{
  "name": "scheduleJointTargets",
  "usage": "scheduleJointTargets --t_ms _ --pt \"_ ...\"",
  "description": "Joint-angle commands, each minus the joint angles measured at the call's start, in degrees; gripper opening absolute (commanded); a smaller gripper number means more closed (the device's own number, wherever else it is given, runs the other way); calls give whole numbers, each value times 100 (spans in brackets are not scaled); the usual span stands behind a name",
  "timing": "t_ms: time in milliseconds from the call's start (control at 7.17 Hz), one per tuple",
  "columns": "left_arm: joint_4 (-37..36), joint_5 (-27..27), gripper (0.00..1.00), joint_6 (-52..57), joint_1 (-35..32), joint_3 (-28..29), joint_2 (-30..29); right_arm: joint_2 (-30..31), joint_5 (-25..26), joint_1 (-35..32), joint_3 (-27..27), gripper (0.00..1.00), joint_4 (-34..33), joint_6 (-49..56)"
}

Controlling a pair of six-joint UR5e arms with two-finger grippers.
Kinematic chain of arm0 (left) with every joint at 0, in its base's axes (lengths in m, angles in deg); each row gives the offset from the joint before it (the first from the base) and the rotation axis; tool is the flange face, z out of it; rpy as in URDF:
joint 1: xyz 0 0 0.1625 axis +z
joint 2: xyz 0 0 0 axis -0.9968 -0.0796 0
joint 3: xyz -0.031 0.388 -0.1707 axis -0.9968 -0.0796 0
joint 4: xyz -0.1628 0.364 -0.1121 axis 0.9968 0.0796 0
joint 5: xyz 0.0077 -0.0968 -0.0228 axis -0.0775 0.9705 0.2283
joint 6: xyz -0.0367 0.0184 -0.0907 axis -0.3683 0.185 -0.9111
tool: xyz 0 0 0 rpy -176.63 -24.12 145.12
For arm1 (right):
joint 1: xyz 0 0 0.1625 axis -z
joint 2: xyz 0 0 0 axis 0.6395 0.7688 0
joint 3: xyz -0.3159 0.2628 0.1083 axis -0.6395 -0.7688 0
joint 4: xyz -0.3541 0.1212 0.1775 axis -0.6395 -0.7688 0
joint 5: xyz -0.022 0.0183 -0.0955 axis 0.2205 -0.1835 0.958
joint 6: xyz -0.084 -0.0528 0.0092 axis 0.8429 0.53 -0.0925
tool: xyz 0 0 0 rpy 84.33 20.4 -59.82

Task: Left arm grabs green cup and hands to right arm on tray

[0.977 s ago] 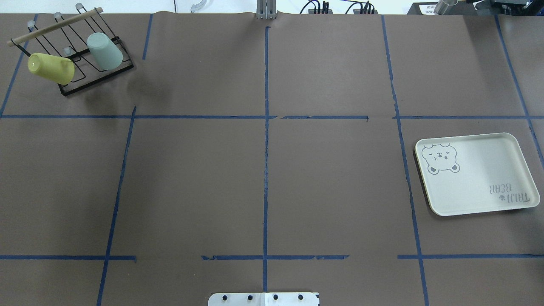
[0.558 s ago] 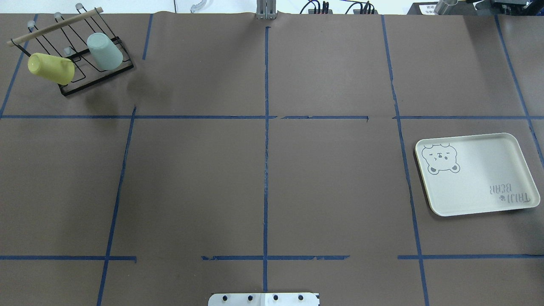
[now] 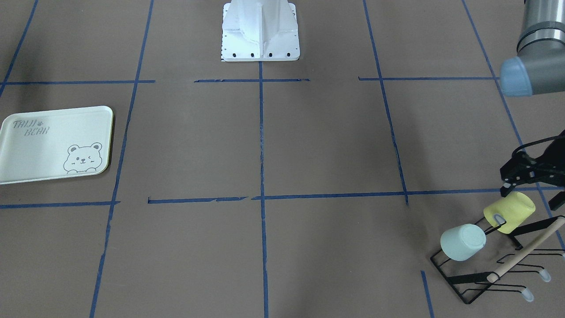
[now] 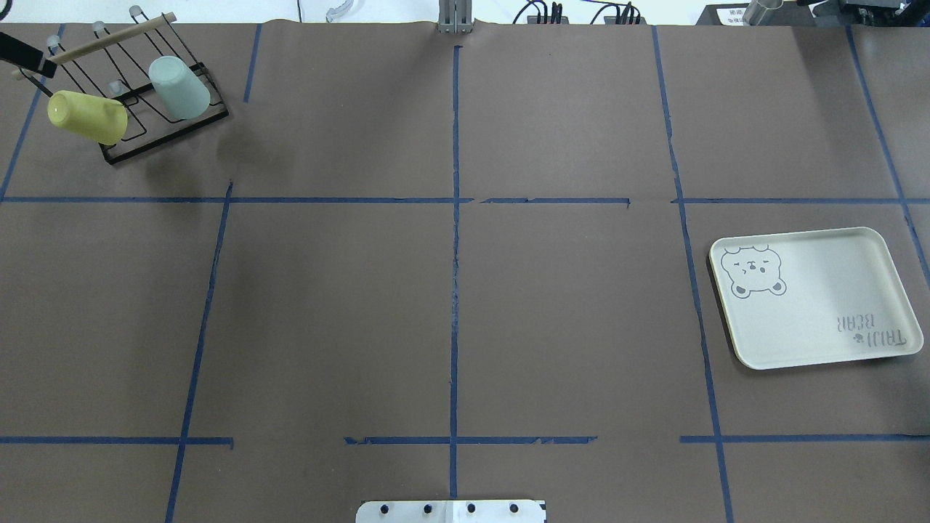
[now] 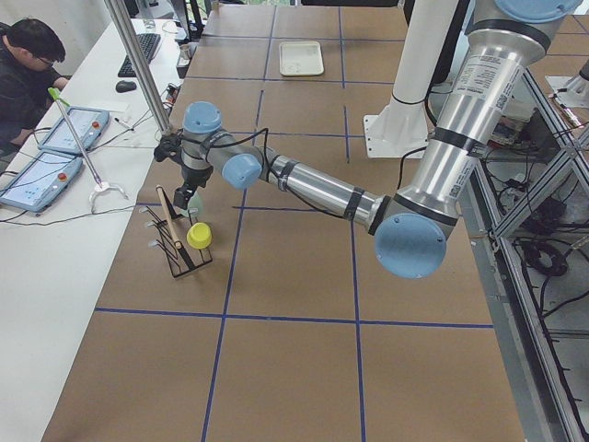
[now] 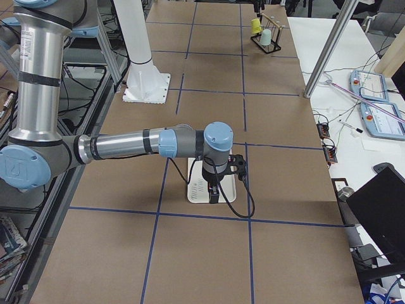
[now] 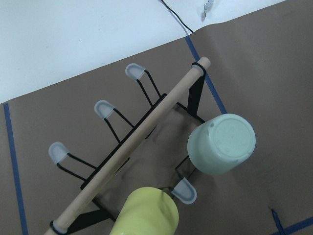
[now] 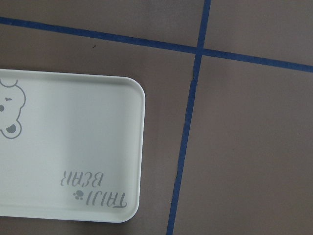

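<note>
Next, my left gripper travels to the green cup on the rack and closes around its sides (image 3: 468, 236) (image 7: 224, 139), close to the cup's upturned bottom.
The green cup (image 4: 179, 87) hangs mouth-down on a prong at the right end of a black wire rack (image 4: 166, 134); it also shows in the front view (image 3: 462, 242) and the left wrist view (image 7: 221, 144). The tray (image 4: 814, 298) lies bare at the table's right, also in the front view (image 3: 53, 143) and the right wrist view (image 8: 68, 152). My left gripper (image 3: 531, 194) hovers over the rack near the yellow cup, its fingers apart and empty; one fingertip (image 4: 25, 54) shows in the overhead view. My right gripper (image 6: 212, 190) hangs over the tray; I cannot tell if it is open or shut.
A yellow cup (image 4: 87, 116) hangs on the same rack, left of the green cup, close under my left gripper. A wooden bar (image 7: 142, 142) runs along the rack's top. The robot's base (image 3: 260, 31) stands mid-table. An operator (image 5: 28, 64) sits at a side desk.
A black fingertip of my left gripper has come into the overhead view at the top left, beside the rack. The cups, rack and tray have not moved.
</note>
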Motion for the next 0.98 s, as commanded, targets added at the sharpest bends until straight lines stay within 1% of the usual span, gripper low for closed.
scheduleJointTargets --t_ms 0,698,837 --pt "-5 -121 100 -70 408 580 -438 -2 0 0 -17 100 0 0" --pt "56 -121 100 44 436 1346 -939 7 0 0 -43 100 0 0" --pt "108 -129 100 35 436 1487 -966 7 0 0 -35 100 0 0"
